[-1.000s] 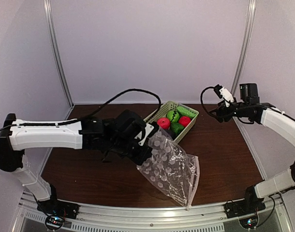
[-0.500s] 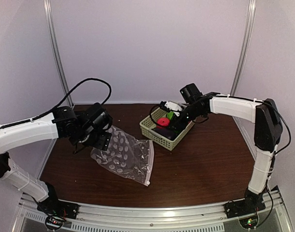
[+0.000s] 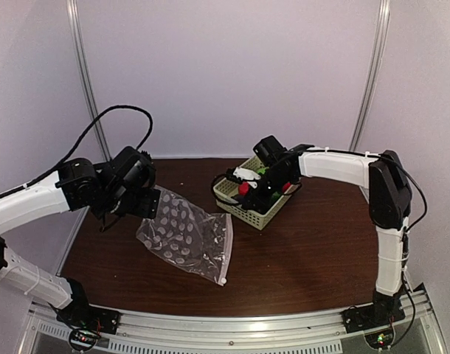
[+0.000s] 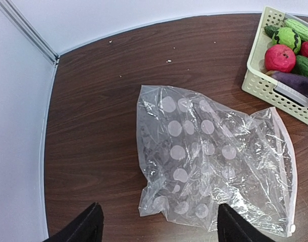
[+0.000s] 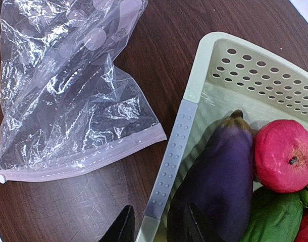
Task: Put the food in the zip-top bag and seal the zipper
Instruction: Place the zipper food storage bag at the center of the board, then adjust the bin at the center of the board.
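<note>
The robot's left gripper will next close on the middle of the zipper (image 3: pixel 228 252) (image 4: pixel 291 174) of the zip-top bag, along the edge nearest the basket.
The zip-top bag (image 3: pixel 188 236) lies flat and empty on the table, its zipper (image 5: pixel 83 161) running along the edge nearest the basket. My left gripper (image 4: pixel 161 227) hovers open over the bag's left end, with nothing held. The food sits in the pale green basket (image 3: pixel 263 212): a purple eggplant (image 5: pixel 219 181), a red fruit (image 5: pixel 285 154), a striped green melon (image 4: pixel 286 36) and other green pieces. My right gripper (image 5: pixel 159 224) is partly open and straddles the basket's near rim (image 5: pixel 169 166), one finger outside and one beside the eggplant, with gaps on both sides.
A metal frame post (image 4: pixel 28 27) stands at the table's far left corner. White walls close off the back and both sides. Bare brown tabletop (image 3: pixel 313 258) lies in front of the basket and to its right.
My left gripper opened and let go of the bag, which now lies flat. The left arm drew back to the left. My right arm swung in to the basket and its jaws narrowed.
</note>
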Tool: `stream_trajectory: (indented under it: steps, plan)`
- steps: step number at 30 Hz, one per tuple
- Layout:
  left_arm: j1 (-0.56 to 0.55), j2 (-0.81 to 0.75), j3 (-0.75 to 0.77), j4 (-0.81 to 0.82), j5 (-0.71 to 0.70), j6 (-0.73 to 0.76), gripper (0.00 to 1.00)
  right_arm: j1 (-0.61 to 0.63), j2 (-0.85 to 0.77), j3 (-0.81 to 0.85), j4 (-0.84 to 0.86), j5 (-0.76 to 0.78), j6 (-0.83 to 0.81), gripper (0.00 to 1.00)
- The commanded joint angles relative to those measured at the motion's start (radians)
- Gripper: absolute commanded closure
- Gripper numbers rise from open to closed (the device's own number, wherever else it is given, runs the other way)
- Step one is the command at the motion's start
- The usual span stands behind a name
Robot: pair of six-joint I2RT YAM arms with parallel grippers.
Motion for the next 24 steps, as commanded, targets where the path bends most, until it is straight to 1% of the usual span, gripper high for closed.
stream_trajectory:
  steps: [1,5,7,11,13,18,21,24]
  plan:
    - [0.001,-0.028,0.012,0.035,-0.004,-0.031,0.21,0.008,0.062,0.062,-0.037,0.033,0.028,0.69]
    - [0.001,-0.048,0.007,0.036,-0.014,-0.033,0.21,0.021,0.079,0.072,-0.038,0.042,0.025,0.71]
    - [0.001,-0.05,0.003,0.037,-0.018,-0.032,0.21,0.029,0.082,0.072,-0.039,0.049,0.026,0.73]
    - [0.001,-0.047,0.005,0.041,-0.012,-0.024,0.21,0.033,0.088,0.073,-0.067,0.077,0.027,0.74]
    - [0.002,-0.048,0.007,0.045,-0.013,-0.021,0.21,0.031,0.076,0.065,-0.077,0.104,0.034,0.83]
    - [0.001,-0.046,-0.007,0.082,0.008,-0.004,0.21,0.022,0.003,-0.022,-0.089,0.191,0.04,0.94]
    - [0.001,-0.029,-0.025,0.127,0.063,0.012,0.23,0.004,-0.071,-0.118,-0.089,0.22,0.052,1.0]
    - [-0.006,0.01,-0.044,0.208,0.204,0.054,0.31,-0.02,-0.17,-0.231,-0.079,0.253,0.064,1.0]
